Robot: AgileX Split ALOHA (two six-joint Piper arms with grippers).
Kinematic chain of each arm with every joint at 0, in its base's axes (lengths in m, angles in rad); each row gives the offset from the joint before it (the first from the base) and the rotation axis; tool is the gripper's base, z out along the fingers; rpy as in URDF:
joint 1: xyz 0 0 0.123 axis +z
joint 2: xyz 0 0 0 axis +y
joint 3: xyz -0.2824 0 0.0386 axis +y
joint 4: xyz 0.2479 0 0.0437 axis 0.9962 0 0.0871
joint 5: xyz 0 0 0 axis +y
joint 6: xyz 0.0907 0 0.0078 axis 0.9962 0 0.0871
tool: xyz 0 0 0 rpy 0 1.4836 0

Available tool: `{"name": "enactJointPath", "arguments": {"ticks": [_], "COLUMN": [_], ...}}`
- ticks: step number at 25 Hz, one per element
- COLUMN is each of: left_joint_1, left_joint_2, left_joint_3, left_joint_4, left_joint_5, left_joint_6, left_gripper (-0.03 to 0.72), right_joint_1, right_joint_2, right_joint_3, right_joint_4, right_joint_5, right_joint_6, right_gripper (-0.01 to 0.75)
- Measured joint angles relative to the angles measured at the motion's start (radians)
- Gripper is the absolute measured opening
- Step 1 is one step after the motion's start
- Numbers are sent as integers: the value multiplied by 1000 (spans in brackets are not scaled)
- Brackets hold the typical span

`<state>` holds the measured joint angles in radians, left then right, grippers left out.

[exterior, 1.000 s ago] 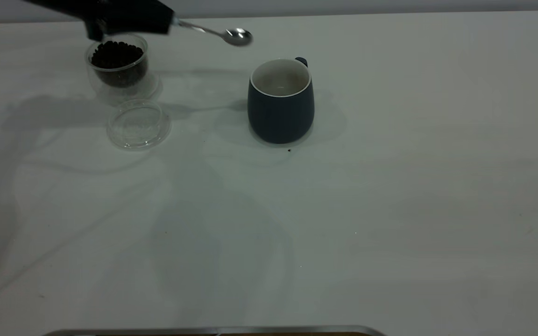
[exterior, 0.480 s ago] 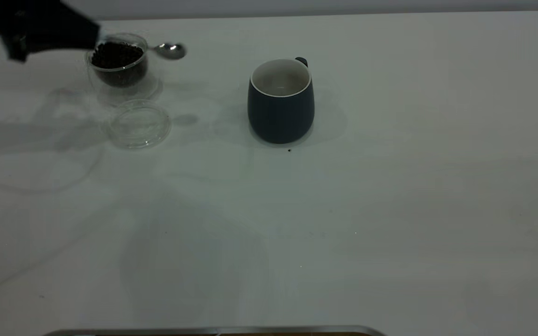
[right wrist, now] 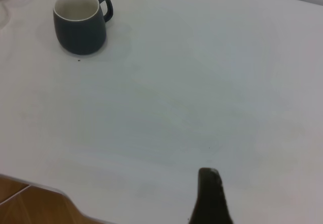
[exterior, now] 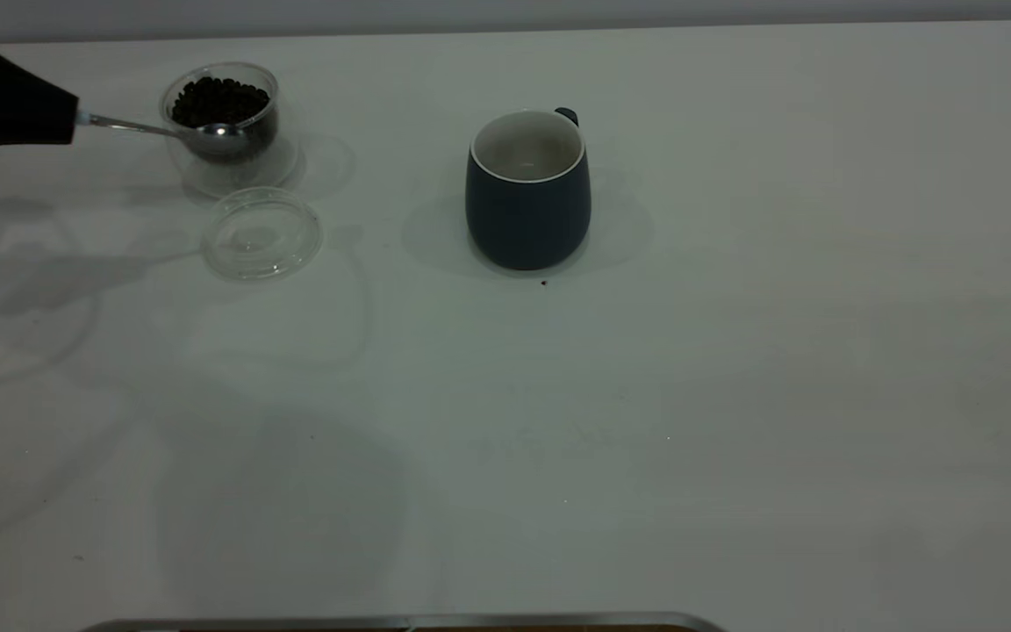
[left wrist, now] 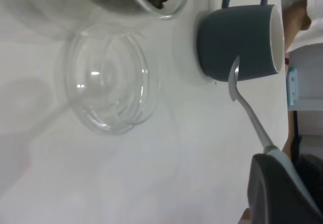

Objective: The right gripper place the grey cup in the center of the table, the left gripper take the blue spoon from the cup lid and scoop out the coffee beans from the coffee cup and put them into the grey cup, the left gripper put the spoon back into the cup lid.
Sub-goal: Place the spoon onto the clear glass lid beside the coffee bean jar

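Note:
My left gripper needs to lay the blue spoon across the clear glass lid's rim (exterior: 207,228) (left wrist: 69,81), with the spoon's bowl inside and its handle sticking out. The spoon is now still in the air near the coffee bean jar.
My left gripper (exterior: 67,118) is at the table's far left edge, shut on the blue spoon (exterior: 163,130). The spoon's metal bowl lies across the front wall of the coffee cup (exterior: 223,123), below the rim. Coffee beans (exterior: 220,98) fill that glass cup. In the left wrist view the pale handle (left wrist: 283,159) sits between the jaws of the left gripper (left wrist: 275,171), and the spoon bowl looks empty. The cup lid (exterior: 261,233) lies empty in front of the coffee cup. The grey cup (exterior: 527,189) stands upright mid-table. My right gripper (right wrist: 208,172) hangs far from it, open.
The white table (exterior: 734,395) stretches bare to the right and front of the grey cup. A tiny dark speck (exterior: 543,283) lies just before the mug. The table's near corner (right wrist: 45,188) shows in the right wrist view.
The left gripper has pulled back to the left with the spoon. The spoon bowl moved from near the grey cup, past the coffee cup's right side, down to its front wall.

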<state>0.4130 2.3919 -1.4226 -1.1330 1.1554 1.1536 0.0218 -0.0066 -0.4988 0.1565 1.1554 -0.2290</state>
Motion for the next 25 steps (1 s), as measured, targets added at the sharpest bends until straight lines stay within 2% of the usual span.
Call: {"name": "enactJointPath", "arguments": {"ticks": [17,25], "left_joint_1": [11,11], "left_joint_2": [122,122], "left_joint_3": [1,1], "left_joint_4": [-13,-16], "left_joint_5": [-5,-89], "left_joint_6": [47,47], "left_gripper": [121,121], "right_joint_1": [0,0], "right_joint_2": [0,0], "right_joint_3": [0,0], "right_joint_4": [0,0], "right_joint_5": [0,0], "right_joint_6": [0,0], "right_gripper": [590,590]}}
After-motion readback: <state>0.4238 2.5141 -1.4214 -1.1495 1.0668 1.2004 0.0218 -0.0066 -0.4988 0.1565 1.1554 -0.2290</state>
